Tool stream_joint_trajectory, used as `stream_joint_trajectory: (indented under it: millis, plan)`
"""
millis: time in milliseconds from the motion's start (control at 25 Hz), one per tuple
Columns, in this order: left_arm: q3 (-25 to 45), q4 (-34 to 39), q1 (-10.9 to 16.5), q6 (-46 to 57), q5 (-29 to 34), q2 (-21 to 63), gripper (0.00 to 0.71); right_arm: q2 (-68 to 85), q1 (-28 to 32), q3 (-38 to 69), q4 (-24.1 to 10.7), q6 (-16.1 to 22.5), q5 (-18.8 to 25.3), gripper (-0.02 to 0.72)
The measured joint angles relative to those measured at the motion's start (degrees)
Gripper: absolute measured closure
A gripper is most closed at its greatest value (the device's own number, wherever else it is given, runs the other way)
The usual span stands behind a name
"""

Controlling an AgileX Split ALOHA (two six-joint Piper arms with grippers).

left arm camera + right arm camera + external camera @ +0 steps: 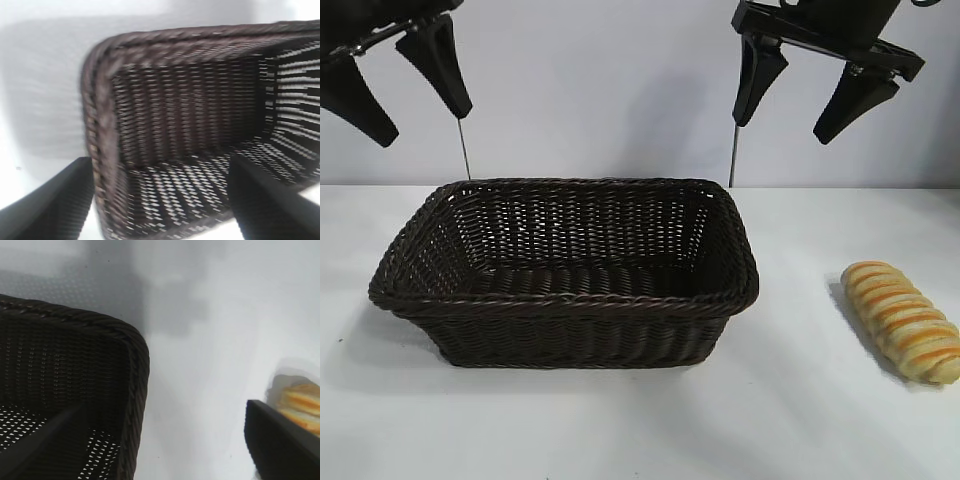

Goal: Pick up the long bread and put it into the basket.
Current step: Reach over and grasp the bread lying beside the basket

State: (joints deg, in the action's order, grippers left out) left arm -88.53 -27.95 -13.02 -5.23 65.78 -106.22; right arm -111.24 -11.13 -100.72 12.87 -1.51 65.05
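My right gripper closes next mid-way on the long bread (pixel 897 312), both bread ends sticking out.
The long bread (pixel 904 320), pale yellow with orange-brown ridges, lies on the white table at the right, apart from the basket. A part of it shows in the right wrist view (pixel 300 402), behind one finger. The dark-brown wicker basket (pixel 565 295) stands in the middle and is empty; it also shows in the left wrist view (pixel 100 150) and the right wrist view (pixel 135 355). My right gripper (pixel 785 128) hangs open and empty high above the basket's right end. My left gripper (pixel 425 125) hangs open and empty high above the basket's left end.
The white table (pixel 800 420) stretches round the basket, with a pale wall behind. Two thin seams between the wall's panels show behind the basket's back corners.
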Motion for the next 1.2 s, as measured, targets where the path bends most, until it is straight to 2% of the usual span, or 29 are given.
stream_joint_trajectory:
  millis: [160, 840, 960, 1200]
  plan:
    - [3.1, -2.7, -1.9, 0.0, -4.0, 0.0, 0.170, 0.0, 0.0, 0.0, 0.0, 0.0, 0.1, 0.092]
    - [3.2, -4.4, -1.9, 0.2, -5.6, -0.6, 0.170, 0.0, 0.0, 0.0, -0.6, -0.2, 0.9, 0.092]
    - [3.2, -4.4, -1.9, 0.2, -5.9, -0.6, 0.170, 0.0, 0.0, 0.0, -4.4, -0.3, 2.8, 0.092]
    - [3.2, -4.4, -1.9, 0.2, -6.2, -0.6, 0.170, 0.0, 0.0, 0.0, -15.6, 0.2, 5.1, 0.092]
